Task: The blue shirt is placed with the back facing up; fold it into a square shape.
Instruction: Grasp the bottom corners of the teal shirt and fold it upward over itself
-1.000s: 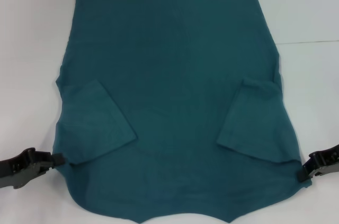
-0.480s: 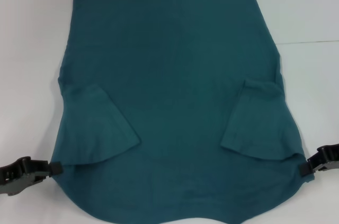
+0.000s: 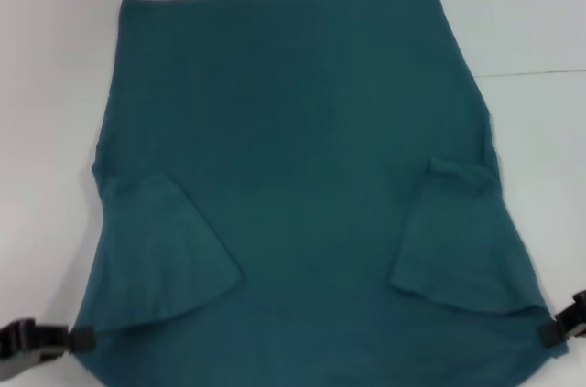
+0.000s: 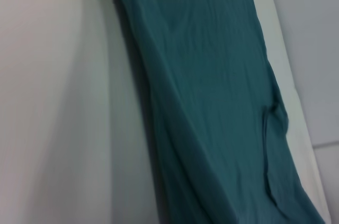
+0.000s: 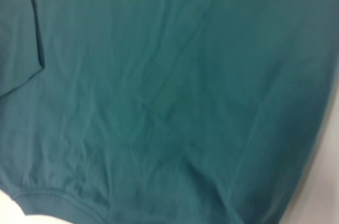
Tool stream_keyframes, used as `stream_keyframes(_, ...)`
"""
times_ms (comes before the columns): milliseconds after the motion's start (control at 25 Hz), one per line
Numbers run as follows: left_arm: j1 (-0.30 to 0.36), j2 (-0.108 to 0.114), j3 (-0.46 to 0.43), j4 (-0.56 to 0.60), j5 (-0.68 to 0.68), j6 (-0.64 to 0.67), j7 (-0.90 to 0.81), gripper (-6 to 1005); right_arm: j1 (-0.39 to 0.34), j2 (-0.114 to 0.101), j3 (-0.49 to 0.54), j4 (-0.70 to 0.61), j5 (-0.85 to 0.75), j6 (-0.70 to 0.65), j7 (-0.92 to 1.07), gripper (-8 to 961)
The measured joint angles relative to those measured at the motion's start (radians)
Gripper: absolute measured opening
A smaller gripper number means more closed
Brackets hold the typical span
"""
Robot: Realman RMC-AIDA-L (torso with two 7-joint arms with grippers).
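Note:
Next, I let go of the blue shirt's near corner with my right gripper beside the shirt's edge, just beyond the thin seam line [image 3: 490, 39].
The blue shirt [image 3: 302, 149] lies spread on the white table [image 3: 55, 85], with both short sleeves folded in over the body, one on the left [image 3: 160, 250] and one on the right [image 3: 458, 231]. My left gripper [image 3: 81, 339] pinches the shirt's near left corner. My right gripper [image 3: 552, 332] pinches the near right corner at the frame's edge. The shirt's near edge runs out of view at the bottom. The left wrist view shows the cloth [image 4: 212, 102] stretching away over the table. The right wrist view is filled with the cloth [image 5: 169, 97].
A thin seam line [image 3: 540, 71] crosses the table top at the right. Bare white table [image 4: 53, 102] lies on the left, right and far sides of the shirt.
Both grippers have moved toward me and slightly outward, dragging the shirt's near corners along. The whole shirt has slid a little toward me.

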Motion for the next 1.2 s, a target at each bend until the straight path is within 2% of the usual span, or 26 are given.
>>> stream_keyframes(160, 0.035, -0.002, -0.001, 0.043, 0.023, 0.082, 0.014, 19, -0.026, 0.002, 0.000, -0.034, 0.000, -0.039, 0.004, 41)
stream_keyframes(320, 0.053, -0.009, -0.002, 0.065, 0.064, 0.108, 0.020, 19, -0.036, 0.004, -0.002, -0.038, -0.012, -0.068, -0.005, 45)
stream_keyframes(600, 0.045, -0.009, 0.000, 0.066, 0.074, 0.127, 0.047, 18, -0.036, 0.014, 0.007, -0.038, -0.032, -0.066, -0.037, 52)
stream_keyframes(760, -0.001, -0.001, -0.009, 0.053, 0.062, 0.129, 0.043, 18, -0.029, 0.014, 0.043, -0.038, 0.002, -0.060, -0.074, 56)
stream_keyframes(920, -0.085, 0.009, -0.012, -0.009, 0.038, 0.103, 0.021, 18, -0.018, 0.007, 0.069, -0.038, 0.092, -0.022, -0.081, 60)
stream_keyframes(1200, -0.230, 0.034, -0.008, -0.082, 0.026, -0.072, -0.137, 18, 0.017, 0.001, 0.099, -0.039, 0.227, 0.086, -0.015, 67)
